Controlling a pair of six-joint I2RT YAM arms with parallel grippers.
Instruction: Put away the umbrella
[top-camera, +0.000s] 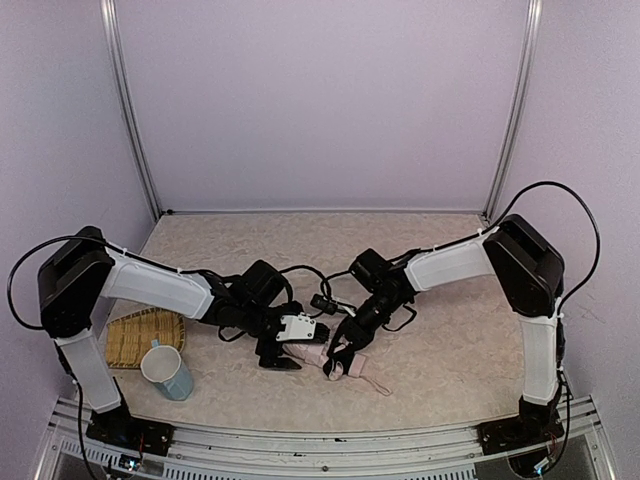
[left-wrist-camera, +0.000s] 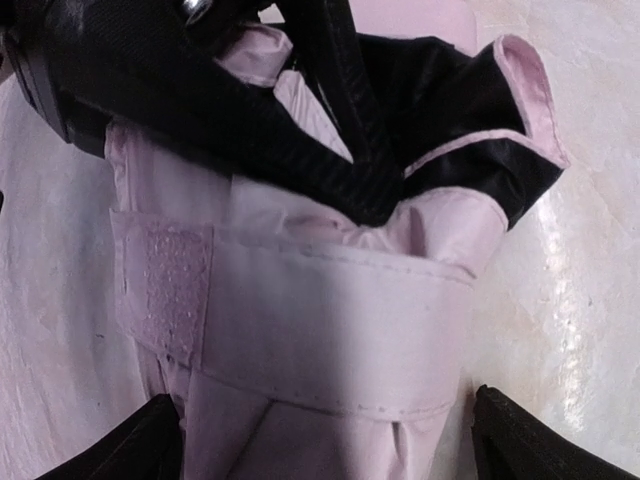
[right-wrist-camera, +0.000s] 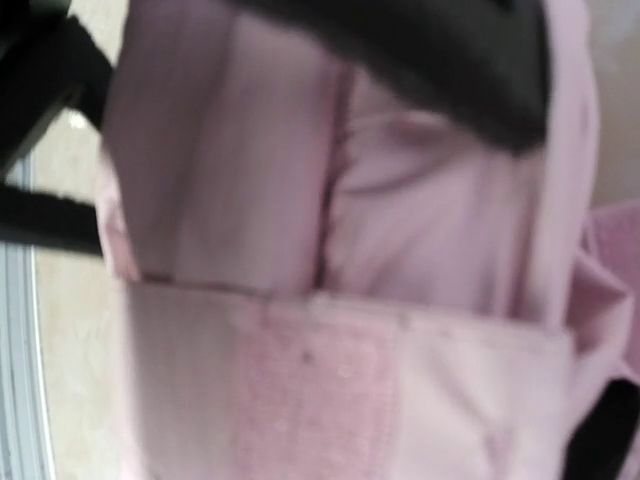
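Note:
My right gripper is busy pinching the folds, so next my left gripper grips the bundle (left-wrist-camera: 312, 442) below the strap and lifts it, to free my right gripper for the strap.
The umbrella (top-camera: 318, 354) lies folded on the table between the two arms, a pale pink bundle with black lining showing at one end (left-wrist-camera: 470, 110). A pink strap with a velcro patch (left-wrist-camera: 175, 285) is wrapped round it. My left gripper (top-camera: 283, 352) stands open and straddles the bundle, its black fingertips (left-wrist-camera: 140, 445) wide on either side. My right gripper (top-camera: 345, 352) is down on the umbrella's other end. Its wrist view is filled by blurred pink fabric and the strap (right-wrist-camera: 330, 390), with one dark finger (right-wrist-camera: 610, 430) at the edge.
A woven basket (top-camera: 143, 335) lies at the left near the left arm's base, with a pale mug (top-camera: 168, 372) just in front of it. The umbrella's thin wrist cord (top-camera: 378, 386) trails right on the table. Pale walls close in the back and both sides.

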